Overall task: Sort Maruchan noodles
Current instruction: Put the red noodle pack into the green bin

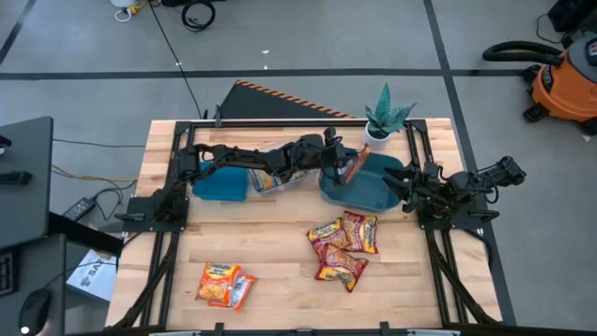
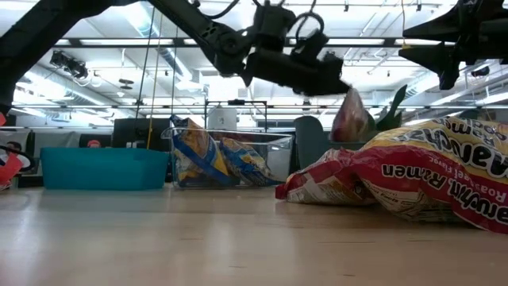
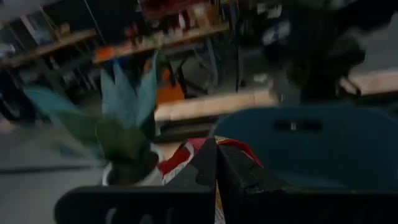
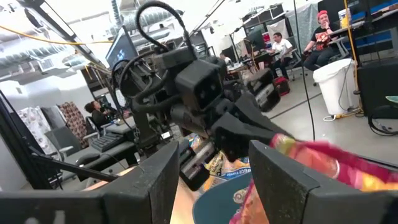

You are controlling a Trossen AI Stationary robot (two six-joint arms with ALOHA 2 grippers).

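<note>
I will release the red packet from my left gripper in the plant-side teal bin, at its end [image 1: 337,185] by the clear tray.
My left gripper [image 1: 343,161] reaches across the far side of the table and is shut on a red-and-yellow noodle packet [image 1: 355,164] above the right teal bin [image 1: 373,191]. The gripper and packet also show in the low view [image 2: 321,78] [image 2: 353,119] and the right wrist view [image 4: 323,158]. Blue-and-yellow packets [image 1: 269,179] stand in the clear tray [image 2: 270,141]. Three red packets [image 1: 343,245] lie in a pile mid-table. Orange packets [image 1: 226,283] lie near the front left. My right gripper [image 4: 211,186] is open and empty at the bin's right side [image 1: 405,184]. My left gripper pinches the red packet by its upper end [image 3: 239,149] between its two shut fingers [image 3: 205,171]. The fingers slant down from the table's left side. The packet hangs below the fingertips [image 2: 349,99], lifted clear above the right teal bin.
A second teal bin [image 1: 221,184] stands left of the clear tray. A potted plant [image 1: 384,117] stands at the far edge just behind the right bin. Bare wood lies between the red pile and the orange packets. People sit in the room beyond [image 4: 280,46].
</note>
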